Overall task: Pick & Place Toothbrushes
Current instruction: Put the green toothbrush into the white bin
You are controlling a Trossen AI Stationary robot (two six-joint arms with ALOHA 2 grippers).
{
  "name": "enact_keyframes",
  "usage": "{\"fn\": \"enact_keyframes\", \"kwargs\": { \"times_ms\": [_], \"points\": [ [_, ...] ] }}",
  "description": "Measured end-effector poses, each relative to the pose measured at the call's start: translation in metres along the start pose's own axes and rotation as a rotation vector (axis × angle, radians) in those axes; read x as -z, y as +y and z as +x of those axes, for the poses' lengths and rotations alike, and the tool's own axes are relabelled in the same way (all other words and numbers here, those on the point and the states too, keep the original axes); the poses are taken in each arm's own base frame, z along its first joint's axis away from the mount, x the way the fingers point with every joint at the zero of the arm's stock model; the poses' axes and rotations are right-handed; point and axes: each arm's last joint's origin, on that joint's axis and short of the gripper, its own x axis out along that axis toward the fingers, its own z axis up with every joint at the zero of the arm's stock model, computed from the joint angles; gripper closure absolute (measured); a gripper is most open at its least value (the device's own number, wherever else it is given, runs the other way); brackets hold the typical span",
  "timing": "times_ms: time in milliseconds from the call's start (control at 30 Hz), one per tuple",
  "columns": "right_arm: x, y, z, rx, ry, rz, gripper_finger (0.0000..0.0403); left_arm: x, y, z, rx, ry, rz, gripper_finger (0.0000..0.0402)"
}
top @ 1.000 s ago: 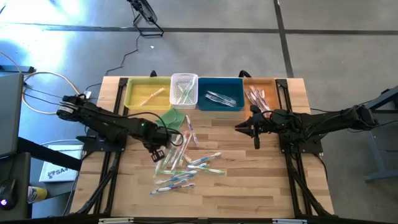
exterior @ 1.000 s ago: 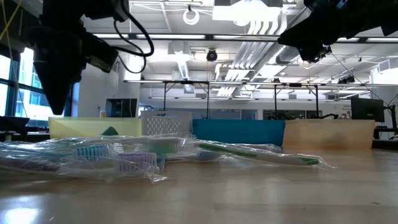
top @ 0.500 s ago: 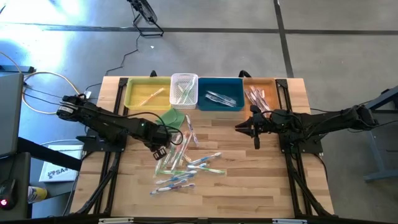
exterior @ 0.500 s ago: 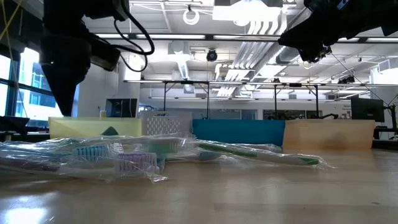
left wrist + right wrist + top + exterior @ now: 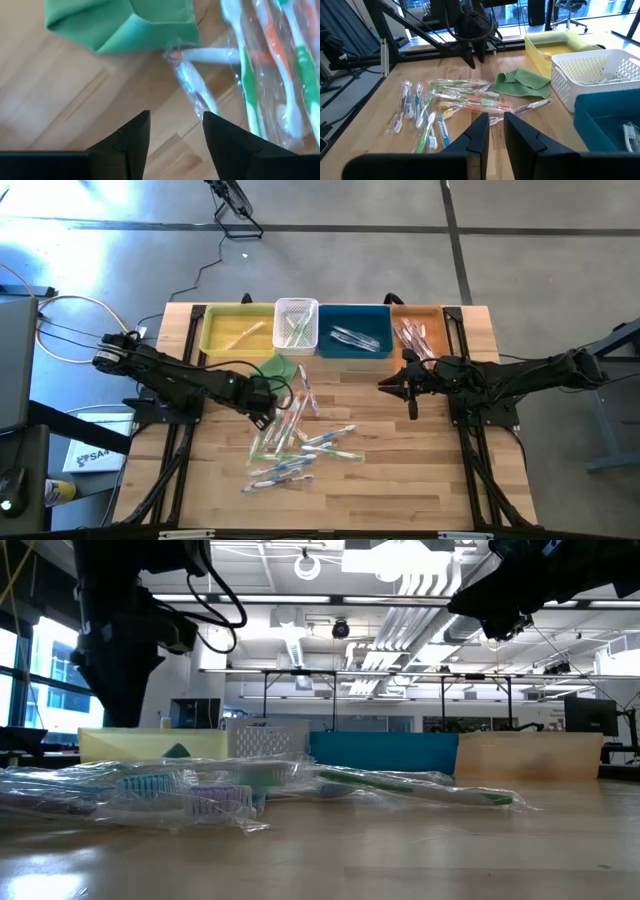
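The open fingers of my left gripper straddle just wood and the wrapped toothbrush ahead slants toward one finger, so next I move over and grip the toothbrush's neck (image 5: 207, 99).
Several toothbrushes (image 5: 295, 435) in clear wrappers lie in a loose pile on the wooden table (image 5: 400, 470), seen too in the right wrist view (image 5: 455, 107). My left gripper (image 5: 263, 409) points down, open, at the pile's far left edge, beside the green cloth (image 5: 278, 370). Nothing lies between its fingers (image 5: 172, 125); a wrapped toothbrush (image 5: 192, 85) lies just ahead on the wood. My right gripper (image 5: 408, 386) hovers right of the pile, its fingers (image 5: 495, 127) a narrow gap apart and empty.
Along the far edge stand a yellow bin (image 5: 238, 330), a white basket (image 5: 296, 323), a blue bin (image 5: 354, 330) and a tan bin (image 5: 420, 330), each with toothbrushes inside. Bare wood lies to the right of the pile and along the near edge.
My left gripper has opened: in the left wrist view its two fingers stand apart. It has also shifted a little toward the table's right edge. The pile and my right gripper have stayed put.
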Motion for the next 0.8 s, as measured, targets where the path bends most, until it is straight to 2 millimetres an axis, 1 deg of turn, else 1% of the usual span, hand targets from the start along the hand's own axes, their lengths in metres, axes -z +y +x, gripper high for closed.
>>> {"fn": "enact_keyframes", "kwargs": {
  "times_ms": [200, 300, 467, 667, 800],
  "points": [
    [0.000, -0.001, 0.000, 0.021, -0.002, 0.000, 0.0353, -0.006, -0.009, -0.001, 0.081, -0.074, -0.025, 0.0222],
    [0.000, -0.001, 0.000, 0.025, -0.001, -0.001, 0.0353, -0.008, -0.013, 0.003, 0.101, -0.087, -0.024, 0.0222],
    [0.001, -0.001, 0.000, 0.023, 0.003, -0.001, 0.0353, -0.006, -0.015, 0.015, 0.044, -0.026, -0.002, 0.0222],
    [0.002, -0.001, 0.000, 0.024, 0.014, -0.001, 0.0353, -0.004, -0.022, 0.032, 0.033, 0.059, 0.007, 0.0222],
    [0.002, -0.001, 0.000, 0.025, 0.017, -0.001, 0.0353, -0.003, -0.024, 0.037, 0.036, 0.081, 0.010, 0.0222]
  ]
}}
